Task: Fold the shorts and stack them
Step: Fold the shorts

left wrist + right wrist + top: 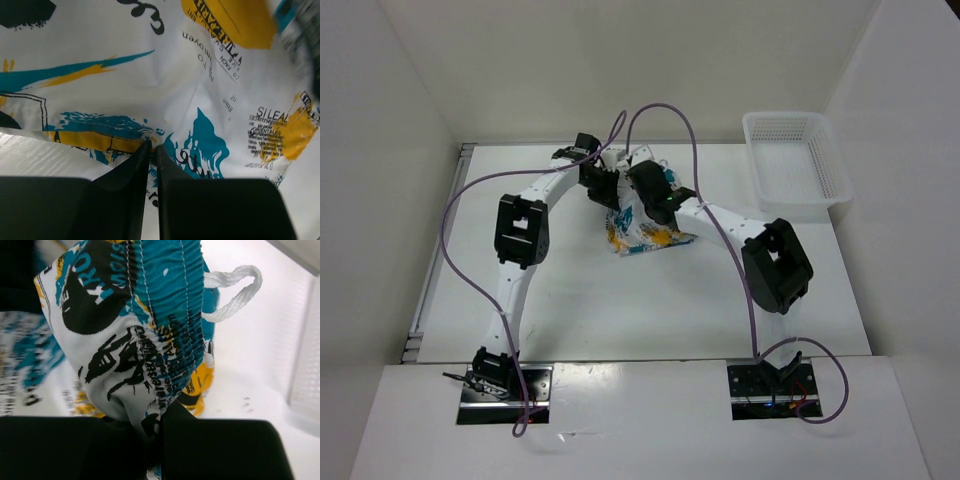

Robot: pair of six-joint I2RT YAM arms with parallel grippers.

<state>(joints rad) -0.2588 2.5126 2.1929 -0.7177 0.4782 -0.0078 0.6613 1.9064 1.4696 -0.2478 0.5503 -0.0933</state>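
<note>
The shorts hang in a bunch, with my left gripper on a fold away from the waistband, so next I put them down and take the waistband (170,310) before I fold.
The shorts (642,232) hang bunched between both grippers at the far middle of the table, their lower part touching the surface. My left gripper (603,190) is shut on a fold of the shorts; in the left wrist view its gripper (152,146) pinches the printed cloth (165,75). My right gripper (646,190) is shut on the gathered teal waistband (165,300); in the right wrist view its gripper (155,422) holds the bunched fabric. A white drawstring loop (235,290) hangs beside the waistband.
A white perforated basket (795,160) stands at the far right of the table, also showing at the right edge of the right wrist view (305,365). White walls enclose the table. Purple cables (470,200) arc over both arms.
</note>
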